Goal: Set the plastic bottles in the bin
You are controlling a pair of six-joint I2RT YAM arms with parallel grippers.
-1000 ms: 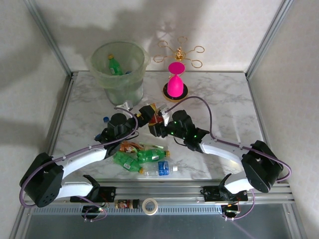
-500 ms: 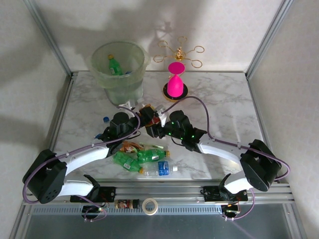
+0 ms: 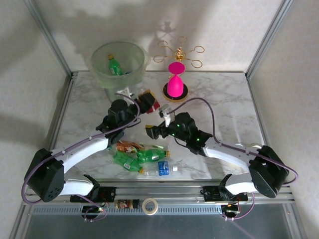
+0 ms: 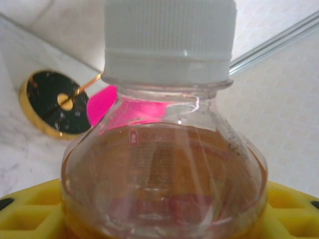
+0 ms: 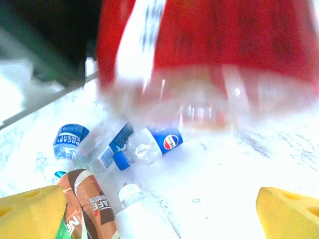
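Note:
The robot's left gripper needs to release the red-labelled bottle inside the pale-green bin (image 3: 131, 69), beside the green bottle, toward the pink wine glass.
My left gripper (image 3: 143, 103) is shut on a red-labelled bottle (image 3: 150, 101) with a white cap (image 4: 169, 35), held above the table near the bin (image 3: 119, 62). In the left wrist view its clear, brown-tinted shoulder (image 4: 164, 169) sits between the yellow pads (image 4: 30, 209). A green bottle (image 3: 114, 65) lies inside the pale-green bin. My right gripper (image 3: 152, 132) is open, its yellow pads (image 5: 289, 214) wide apart, just below the held bottle (image 5: 209, 50), which looks blurred there. A pile of green, brown and clear bottles (image 3: 142, 157) lies near the front edge.
A pink wine glass hangs upside down from a gold wire stand with a black-and-gold base, right of the bin. Under my right gripper lie a clear Pepsi bottle (image 5: 149, 144), a brown café bottle (image 5: 84, 204) and a white bottle (image 5: 144, 214). Metal frame posts flank the table.
My right gripper let go of the red-labelled bottle and drew back toward the front. My left gripper carried the bottle up and away, toward the bin.

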